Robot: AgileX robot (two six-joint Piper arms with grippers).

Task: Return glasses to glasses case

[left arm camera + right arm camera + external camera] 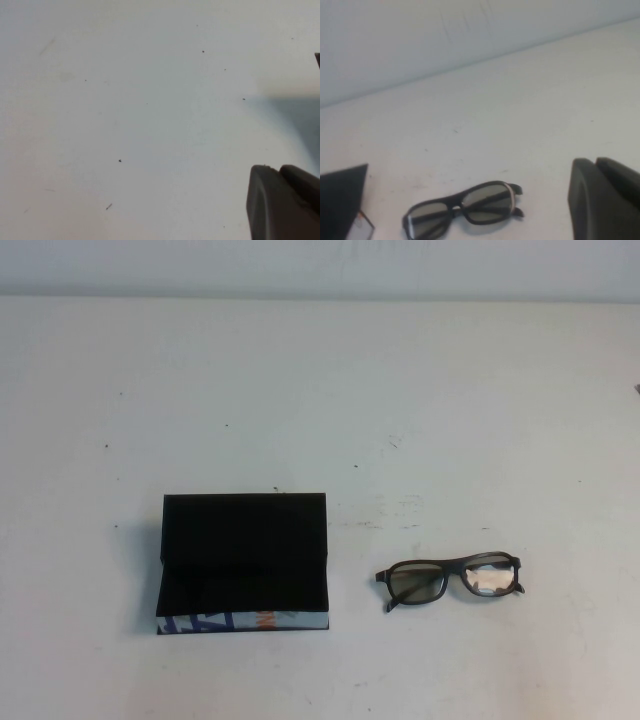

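Observation:
The glasses have a bridge [453, 567] [454, 203] between the lenses. My right gripper goes there next and closes on it.
The glasses [450, 580], dark-framed with tinted lenses and folded arms, lie on the white table to the right of the glasses case. They also show in the right wrist view [465, 207]. The glasses case [245, 558] is a black box standing open, lid raised at the back, with a light front edge printed in blue and orange. A corner of the case shows in the right wrist view [340, 200]. My right gripper [594, 161] is shut and empty, well apart from the glasses. My left gripper [276, 169] is shut and empty over bare table. Neither gripper shows in the high view.
The white table [320, 400] has small dark specks and scuff marks. A pale wall runs along its far edge [320, 290].

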